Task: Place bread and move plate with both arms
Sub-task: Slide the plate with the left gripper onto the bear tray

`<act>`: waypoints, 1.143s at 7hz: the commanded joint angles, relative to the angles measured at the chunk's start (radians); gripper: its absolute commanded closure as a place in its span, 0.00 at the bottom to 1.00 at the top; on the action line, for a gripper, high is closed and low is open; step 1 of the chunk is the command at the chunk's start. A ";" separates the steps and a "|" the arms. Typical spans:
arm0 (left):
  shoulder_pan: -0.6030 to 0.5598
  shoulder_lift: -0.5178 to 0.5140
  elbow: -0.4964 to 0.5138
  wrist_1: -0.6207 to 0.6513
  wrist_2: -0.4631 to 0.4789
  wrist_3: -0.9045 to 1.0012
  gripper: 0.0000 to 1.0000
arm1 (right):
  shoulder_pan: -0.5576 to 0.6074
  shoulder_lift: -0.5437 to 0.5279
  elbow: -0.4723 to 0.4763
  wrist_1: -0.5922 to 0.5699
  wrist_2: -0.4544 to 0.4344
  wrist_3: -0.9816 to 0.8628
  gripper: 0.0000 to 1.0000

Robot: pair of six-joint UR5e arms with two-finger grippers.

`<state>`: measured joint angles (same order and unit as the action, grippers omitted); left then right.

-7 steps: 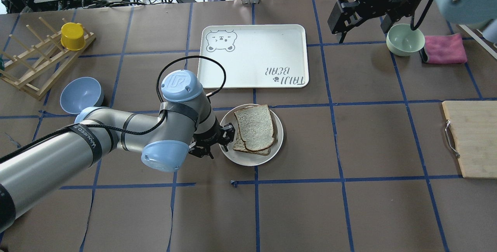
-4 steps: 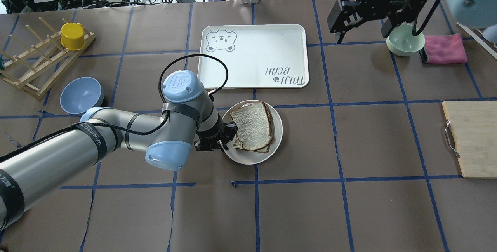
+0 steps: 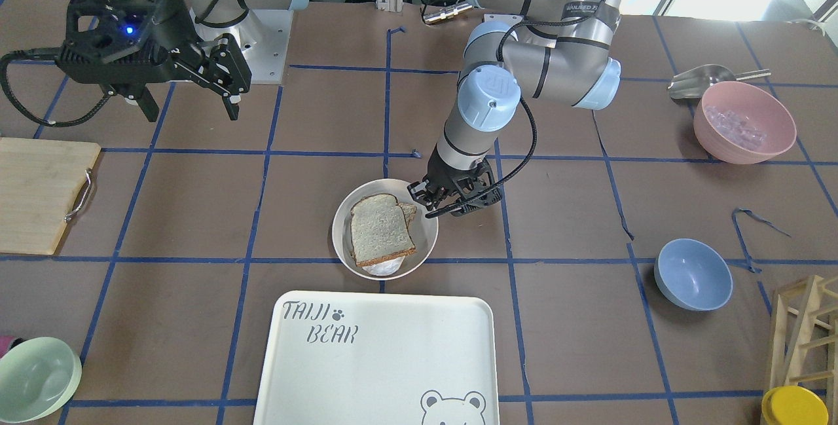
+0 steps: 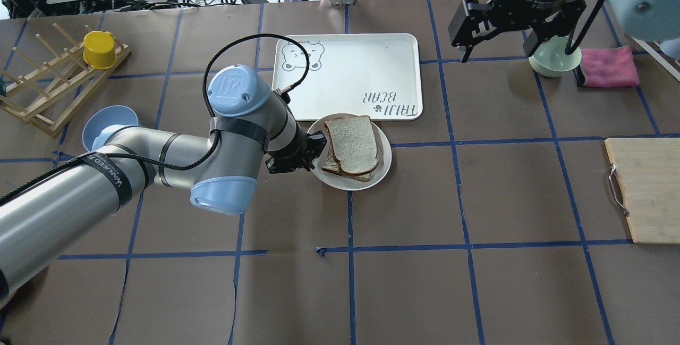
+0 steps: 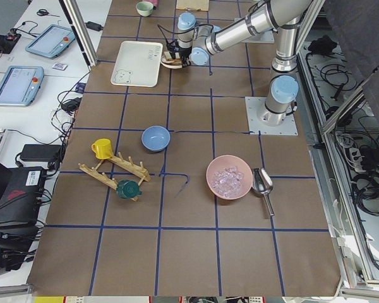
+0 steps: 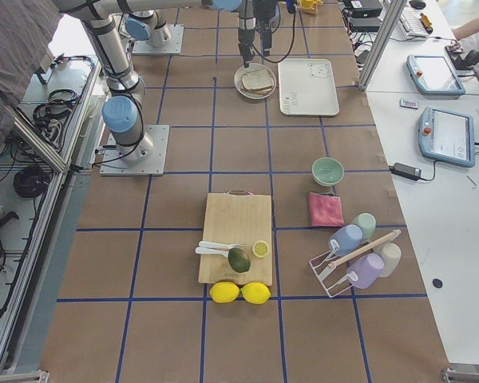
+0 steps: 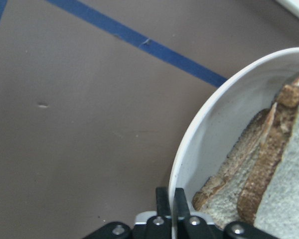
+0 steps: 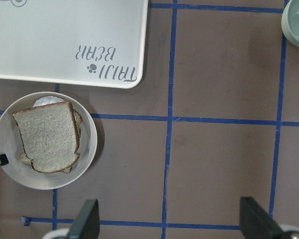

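Note:
I need to let go of the cream-white plate, which sits mid-table now, with my left gripper so that it rests on the TAIJI BEAR tray [image 3: 374, 361], between its lettering and bear face.
The cream-white plate [image 4: 384, 167] sits mid-table, its far rim at the tray's near edge. The large bread [image 4: 354, 143] lies in it on top of a smaller slice. My left gripper [image 4: 313, 154] is shut on the plate's left rim; the left wrist view shows its fingers [image 7: 163, 201] pinching the rim [image 7: 189, 149] beside the bread [image 7: 284, 189]. In the front view the left gripper [image 3: 422, 199] holds the plate [image 3: 340, 228] with the bread [image 3: 380, 228]. My right gripper [image 4: 496, 42] is open, empty, high at the far right. Its view shows the plate [image 8: 87, 144] and the bread [image 8: 47, 135].
The "TAIJI BEAR" tray [image 4: 345, 76] lies just beyond the plate. A blue bowl [image 4: 109, 124] and a wooden rack with a yellow cup [image 4: 99, 49] are at the left. A green bowl [image 4: 555, 63], a pink cloth [image 4: 608, 66] and a cutting board [image 4: 645, 188] are at the right.
My left gripper has carried the plate with the bread away from the robot, up to the tray's near edge. The right gripper has barely moved.

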<state>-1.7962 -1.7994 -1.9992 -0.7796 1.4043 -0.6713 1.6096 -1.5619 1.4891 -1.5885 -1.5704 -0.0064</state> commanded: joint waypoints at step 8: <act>0.080 -0.366 0.431 -0.012 -0.062 0.016 0.82 | 0.003 -0.021 0.056 -0.021 0.001 0.034 0.00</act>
<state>-1.7166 -2.1350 -1.5780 -0.7936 1.3414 -0.6545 1.6109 -1.5830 1.5447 -1.6092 -1.5693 0.0284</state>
